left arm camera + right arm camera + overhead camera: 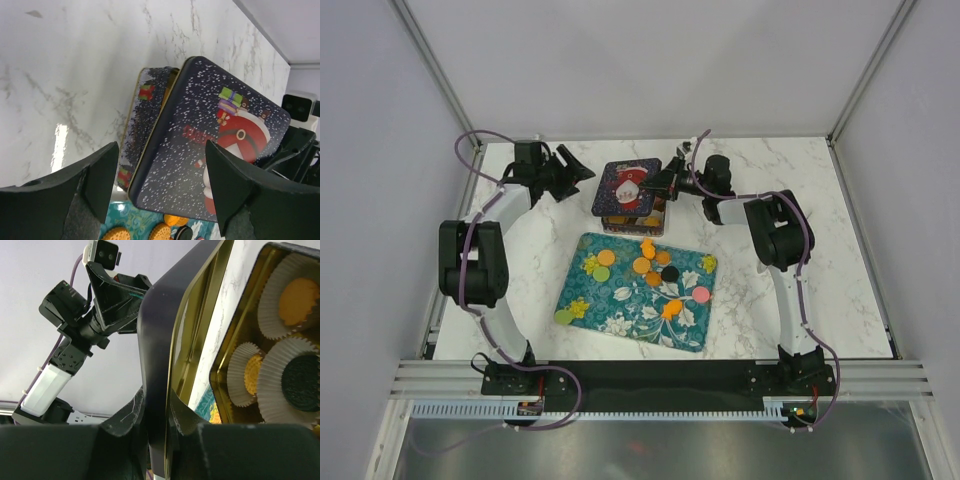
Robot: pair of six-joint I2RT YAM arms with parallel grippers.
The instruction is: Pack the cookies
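Observation:
The robot's right gripper should release the Santa lid on top of the open Christmas tin (633,199), over the cookies in paper cups. The lid is now held tilted over the tin.
Several cookies lie on a teal floral tray (610,310): orange ones (641,265), a black one (669,272), a pink one (701,294) and green ones (601,273). A Christmas tin (632,226) stands behind the tray. My right gripper (665,183) is shut on the right edge of its Santa lid (628,186), held tilted over the tin. In the right wrist view the lid (160,340) sits between my fingers (159,400), and the open tin (225,375) holds cookies (296,301) in white paper cups. My left gripper (582,172) is open and empty beside the lid's left edge (215,140).
Marble tabletop (800,200) inside white enclosure walls. The teal tray fills the middle front. The left wrist view shows tray cookies (161,231) below the lid and the tin's side (142,120).

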